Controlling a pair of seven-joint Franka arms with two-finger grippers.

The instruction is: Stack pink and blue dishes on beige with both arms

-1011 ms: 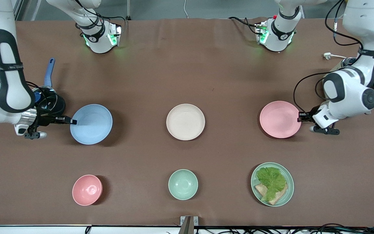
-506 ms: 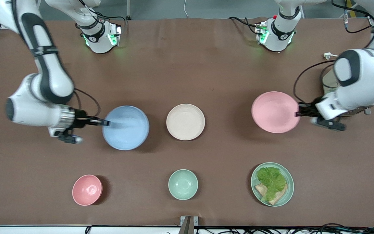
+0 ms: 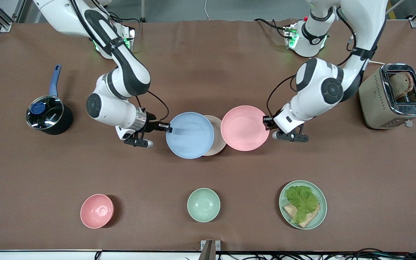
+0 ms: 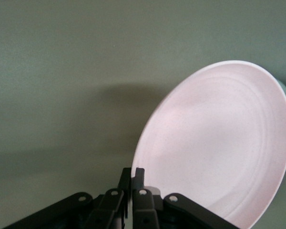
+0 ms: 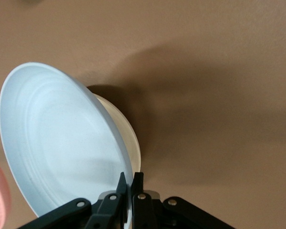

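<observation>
Next, my left gripper lets go of the pink plate on the beige plate [image 3: 207,134], so that it sits underneath the raised blue plate.
My right gripper [image 3: 167,127] is shut on the rim of the pale blue plate [image 3: 189,135] and holds it in the air over the beige plate [image 3: 218,140]. The blue plate hides most of the beige one, leaving only a crescent in sight. In the right wrist view the blue plate [image 5: 57,143] tilts above the beige plate [image 5: 129,138], pinched by the right gripper [image 5: 132,179]. My left gripper [image 3: 266,121] is shut on the rim of the pink plate [image 3: 245,128], which hangs over the table beside the beige plate. The left wrist view shows the pink plate [image 4: 219,143] in the left gripper [image 4: 132,174].
A black pot [image 3: 46,116] with a blue handle stands toward the right arm's end, a toaster [image 3: 392,95] toward the left arm's end. Nearer the camera sit a pink bowl [image 3: 97,211], a pale green bowl [image 3: 203,204] and a green plate [image 3: 321,211] with lettuce and toast.
Both arms have carried their plates inward toward the table's middle. The blue plate now covers most of the beige plate, and the pink plate has come up beside it.
</observation>
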